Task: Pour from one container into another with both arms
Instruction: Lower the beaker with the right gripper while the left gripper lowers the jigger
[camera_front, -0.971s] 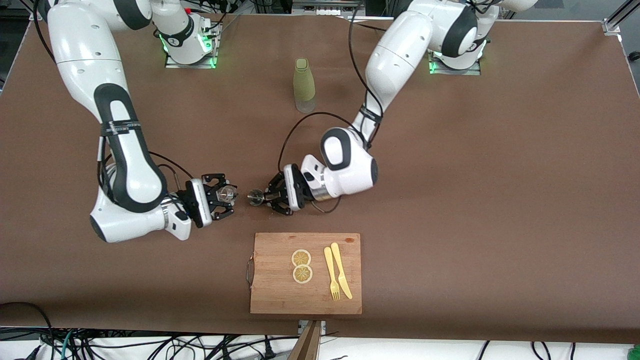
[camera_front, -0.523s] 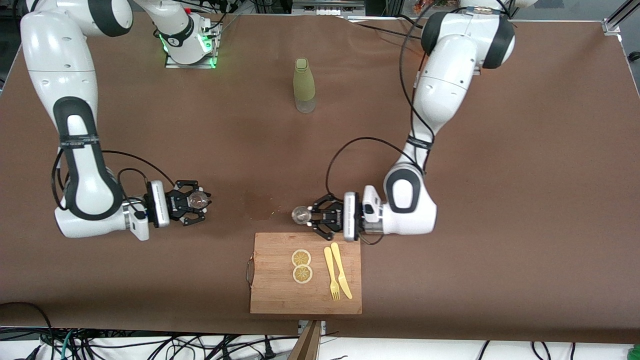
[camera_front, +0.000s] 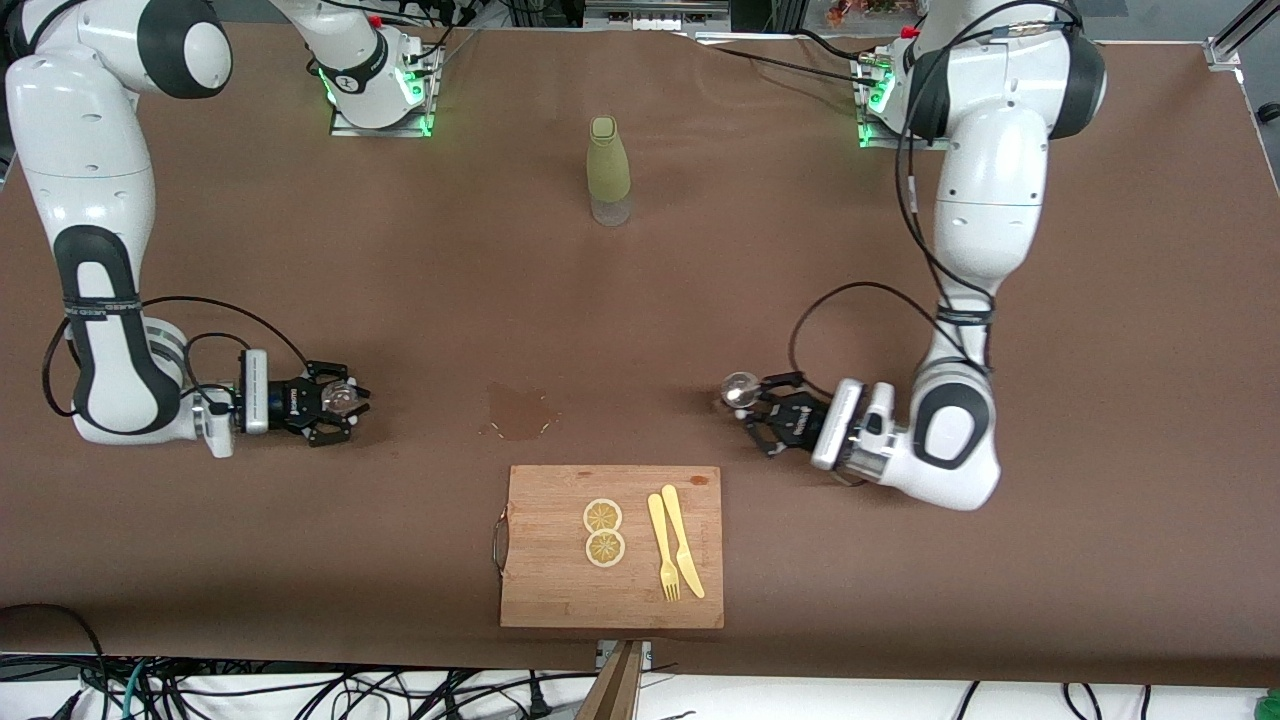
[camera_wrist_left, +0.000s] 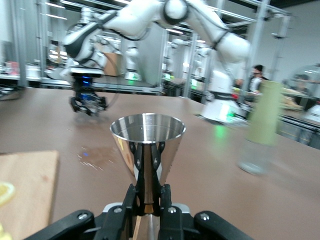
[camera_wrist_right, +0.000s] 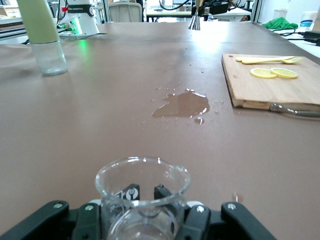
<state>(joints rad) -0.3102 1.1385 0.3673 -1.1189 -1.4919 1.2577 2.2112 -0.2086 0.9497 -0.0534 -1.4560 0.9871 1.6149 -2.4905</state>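
Next, I release the small silver jigger from my left gripper on the brown table (camera_front: 948, 396) beneath its arm's wrist, farther from the puddle.
My left gripper (camera_front: 752, 400) is shut on the small silver jigger (camera_front: 740, 388), low over the table toward the left arm's end. In the left wrist view the jigger (camera_wrist_left: 147, 145) stands upright, rim up, pinched at its waist by my left gripper (camera_wrist_left: 148, 192). Toward the right arm's end, my right gripper (camera_front: 335, 402) is shut on the tiny clear glass cup (camera_front: 341, 397). The right wrist view has the cup (camera_wrist_right: 142, 192) upright between the fingers of the right gripper (camera_wrist_right: 145, 192). The two containers are far apart.
A wet puddle (camera_front: 518, 412) lies on the brown table (camera_front: 900, 250) between the grippers. Nearer the camera lies a wooden cutting board (camera_front: 540, 580) with two lemon slices (camera_front: 603, 532), a yellow fork and knife (camera_front: 676, 542). A tall olive-green bottle (camera_front: 608, 170) stands between the bases.
Both arms have swung apart from the middle of the table, each carrying its container toward its own end. A wet patch now shows where they had been close together.
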